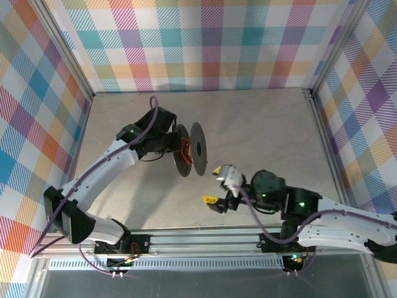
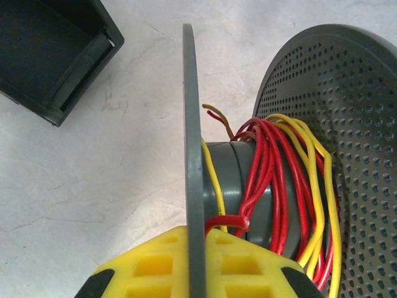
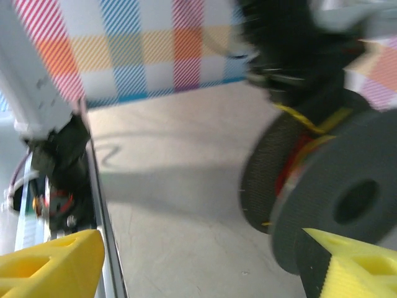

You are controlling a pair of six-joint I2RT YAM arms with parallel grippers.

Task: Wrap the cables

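Note:
Next, my left gripper sets the grey spool free on the bare table [image 1: 227,151], at a spot just beyond the open fingers of my right gripper.
A grey spool [image 1: 191,149] is held up over the middle of the table. The cables [image 2: 279,180], red and yellow wire, are wound in loose turns round its core between the two flanges. A short red end sticks out near the thin flange [image 2: 192,124]. My left gripper [image 2: 197,239] is shut on that flange, one yellow finger on each side. In the top view my left gripper [image 1: 175,149] reaches the spool from the left. My right gripper [image 1: 214,184] stands open, right of and nearer than the spool [image 3: 347,198], with nothing between its fingers [image 3: 49,267].
An aluminium rail [image 1: 205,239] runs along the table's near edge, close to my right gripper's left finger in the right wrist view. Checkered walls [image 1: 205,43] close the back and sides. A dark box-like part [image 2: 49,56] lies at the left wrist view's top left.

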